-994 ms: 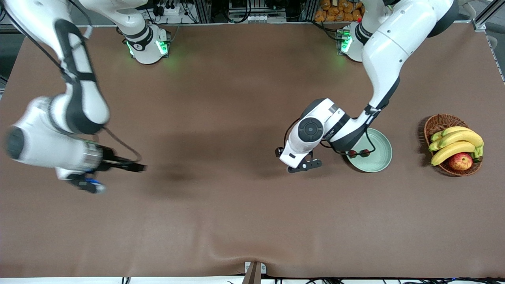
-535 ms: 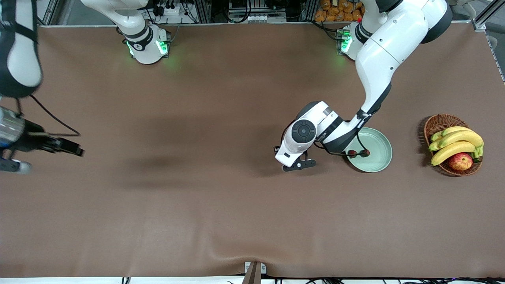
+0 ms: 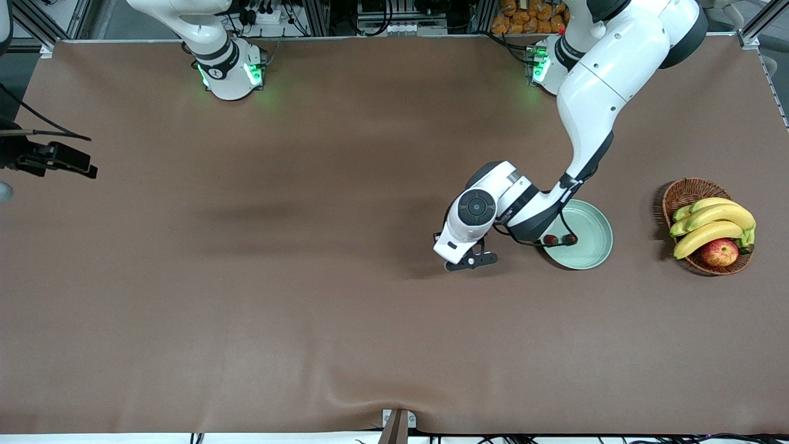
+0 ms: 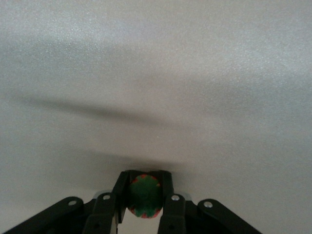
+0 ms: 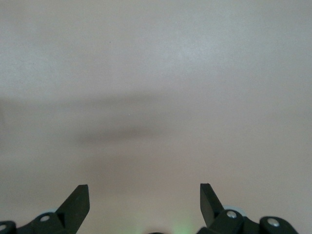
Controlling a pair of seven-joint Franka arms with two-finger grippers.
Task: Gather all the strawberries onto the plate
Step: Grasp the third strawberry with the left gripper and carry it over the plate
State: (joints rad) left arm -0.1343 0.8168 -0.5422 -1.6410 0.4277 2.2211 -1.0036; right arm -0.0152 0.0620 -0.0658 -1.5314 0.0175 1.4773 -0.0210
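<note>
I need to let go of the strawberry with my left gripper in the pale green plate (image 3: 564, 251), close beside the other strawberries.
My left gripper (image 3: 471, 260) is low over the brown table, beside the plate (image 3: 593, 229) toward the right arm's end. In the left wrist view this gripper (image 4: 145, 178) is shut on a strawberry (image 4: 145, 197), whose green cap and red edge show between the fingers. The front view hides that berry under the hand. Two more strawberries (image 3: 550, 239) (image 3: 570, 238) lie in the pale green plate by its rim. My right gripper (image 3: 61, 160) hangs at the table edge at the right arm's end, and in its wrist view it (image 5: 145, 195) stands open with nothing between its fingers.
A brown wicker basket (image 3: 684, 188) with bananas (image 3: 715, 222) and a red-yellow apple (image 3: 719, 251) stands at the left arm's end of the table, beside the plate. The left arm's forearm (image 3: 585, 111) passes over the plate's edge.
My left gripper has closed onto the strawberry on the table. The right arm has swung out to the table's edge and toward the bases.
</note>
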